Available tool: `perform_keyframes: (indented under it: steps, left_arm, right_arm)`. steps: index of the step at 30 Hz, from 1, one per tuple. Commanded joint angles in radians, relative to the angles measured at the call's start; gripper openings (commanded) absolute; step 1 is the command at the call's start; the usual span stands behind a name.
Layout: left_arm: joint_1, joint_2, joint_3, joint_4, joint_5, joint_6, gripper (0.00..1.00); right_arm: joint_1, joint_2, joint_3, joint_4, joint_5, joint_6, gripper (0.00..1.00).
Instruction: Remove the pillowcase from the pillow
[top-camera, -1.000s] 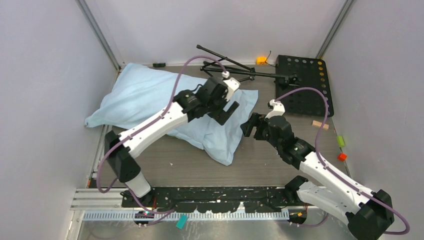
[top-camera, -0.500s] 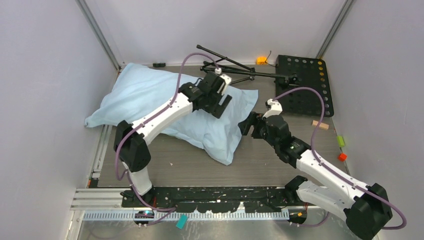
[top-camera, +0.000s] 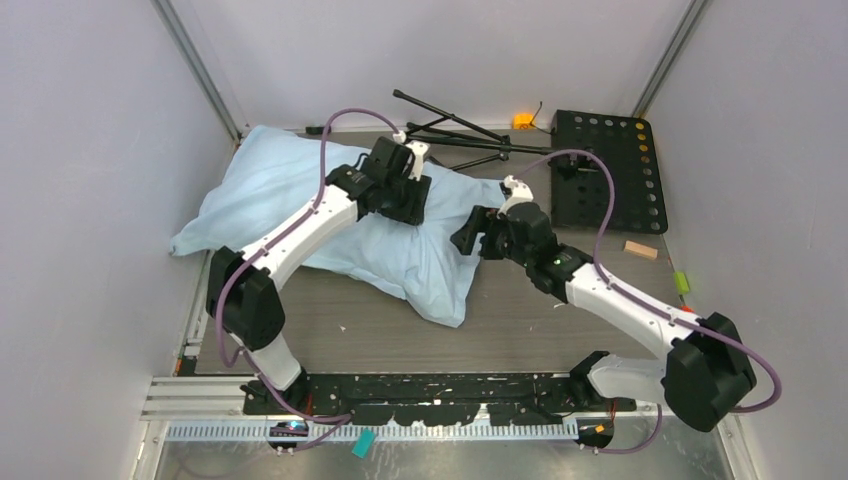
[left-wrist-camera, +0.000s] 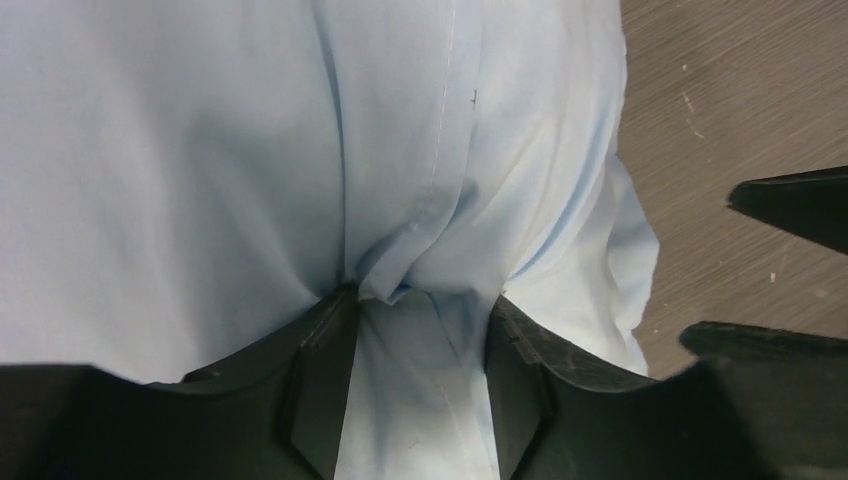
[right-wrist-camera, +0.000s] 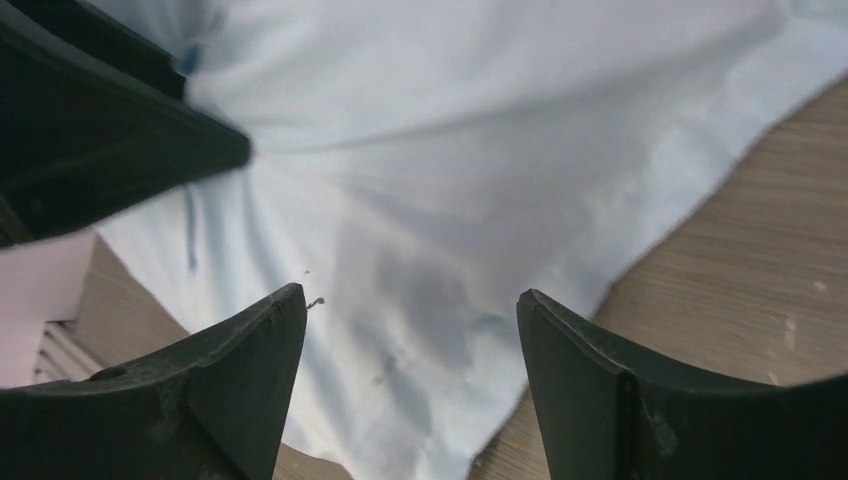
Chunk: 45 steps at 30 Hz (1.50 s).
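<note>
The pillowcase's end is closed over the pillow. Next, my right gripper pinches the pillowcase's loose edge (top-camera: 470, 268) and holds it before my left gripper takes the pillow.
The light blue pillowcase (top-camera: 280, 190) covers the pillow, which is hidden inside it, across the table's back left. My left gripper (top-camera: 408, 200) presses down on the case near its right end. In the left wrist view its jaws (left-wrist-camera: 420, 300) stand partly apart with a seam and a puckered fold of the pillowcase (left-wrist-camera: 250, 150) between them. My right gripper (top-camera: 465, 232) is open and empty just above the case's right edge. In the right wrist view (right-wrist-camera: 410, 300) blue fabric (right-wrist-camera: 480, 150) and bare table lie under it.
A black folded tripod (top-camera: 450, 125) lies at the back. A black perforated plate (top-camera: 605, 165) sits back right, with an orange piece (top-camera: 522, 121) beside it. A wooden block (top-camera: 641, 249) and a green piece (top-camera: 681, 282) lie at the right. Walls close in on both sides.
My left gripper has moved back and left and lowered onto the pillowcase. My right gripper has moved left and back, from the bare table to the case's right edge.
</note>
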<state>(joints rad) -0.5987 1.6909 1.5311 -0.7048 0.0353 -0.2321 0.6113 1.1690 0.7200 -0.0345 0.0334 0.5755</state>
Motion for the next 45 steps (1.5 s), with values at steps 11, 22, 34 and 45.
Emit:
perform_keyframes:
  steps: [11, 22, 34, 45]
  left_arm:
    - [0.012, -0.09, 0.017, -0.135, -0.167, 0.013, 0.65]
    - [0.018, -0.058, 0.027, -0.226, -0.392, 0.048, 0.64]
    - [0.042, -0.125, -0.041, -0.146, -0.276, 0.004, 0.47]
    - [0.043, -0.157, -0.041, -0.125, -0.174, -0.021, 0.15]
  right_arm:
    - [0.001, 0.307, 0.322, 0.021, -0.181, 0.069, 0.73]
    - [0.0, 0.293, 0.245, -0.066, -0.056, 0.034, 0.55]
    - [-0.002, 0.115, 0.237, -0.143, 0.029, -0.043, 0.71]
    - [0.022, 0.315, 0.467, -0.183, -0.055, -0.063, 0.77]
